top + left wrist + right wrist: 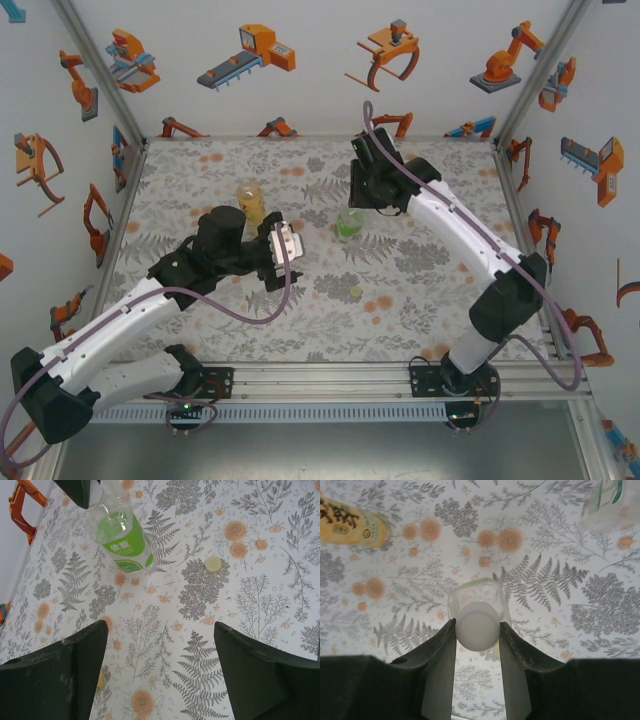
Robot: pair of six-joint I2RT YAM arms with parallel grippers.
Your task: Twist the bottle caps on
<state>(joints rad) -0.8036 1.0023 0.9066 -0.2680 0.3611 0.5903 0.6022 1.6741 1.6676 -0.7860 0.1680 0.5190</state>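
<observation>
Next, my right gripper lets go of the capped green-tinted bottle on the cloth [360, 211] [532, 521] between the orange flowers and the clear bottle.
My right gripper [477, 624] is shut on a white cap [477, 630] that sits on the neck of the short green-tinted bottle [349, 226], which is held in the air above the table. The left wrist view shows that bottle [122, 540] with a dark finger [77, 490] at its top. My left gripper [160, 627] is open, with bare cloth between its fingers. In the top view it [280, 250] is right beside the amber bottle; touching or not, I cannot tell. A yellow-green cap [214, 564] lies loose on the cloth [356, 292]. The amber bottle [250, 202] stands behind the left gripper.
A floral cloth [420, 290] covers the table, with printed walls and aluminium posts on three sides. Both arm bases are bolted to the rail [320, 378] at the near edge. The left arm's purple cable [262, 318] loops over the cloth.
</observation>
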